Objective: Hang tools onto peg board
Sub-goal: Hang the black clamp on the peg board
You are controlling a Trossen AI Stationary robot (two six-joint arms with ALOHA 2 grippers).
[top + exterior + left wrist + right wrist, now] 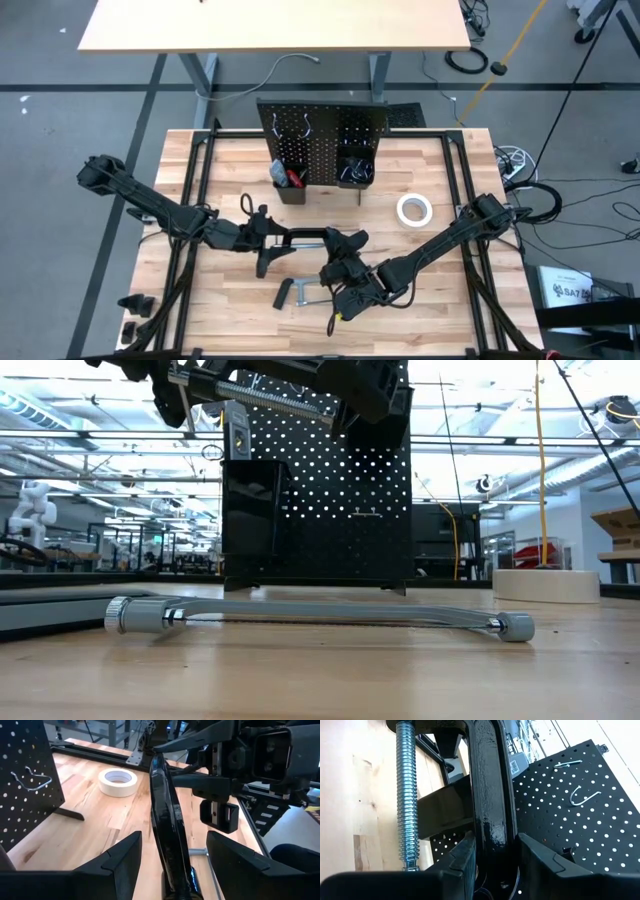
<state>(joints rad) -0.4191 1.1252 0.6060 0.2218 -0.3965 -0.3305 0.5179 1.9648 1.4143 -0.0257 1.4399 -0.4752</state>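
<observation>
My left gripper will take the C-clamp's loose end (292,233) before hanging it, since the hooks are on that gripper's side and the C-clamp is in my right gripper.
The black C-clamp (305,240) hangs level above the table, in front of the peg board (320,135). My right gripper (337,255) is shut on one end of it. My left gripper (172,857) is open at the clamp's other end, a finger on each side of the black frame (165,815) with a gap on both sides. The clamp's silver screw (406,795) runs beside the frame. The grey hacksaw (320,618) lies flat on the table under the clamp. A white tape roll (413,210) lies flat to the board's right. My right gripper pinches the C-clamp's black frame (490,827) between its two fingers, near the end away from my left gripper. The fingers (540,857) come in level from the table's near side and lie across the frame. The clamp is lifted clear of the table and lies about level.
Two black bins (290,180) on the board hold small tools, one of them red-handled. Bare hooks (582,797) stick out of the board's upper part. A black frame of rails (200,200) runs around the tabletop's edges.
</observation>
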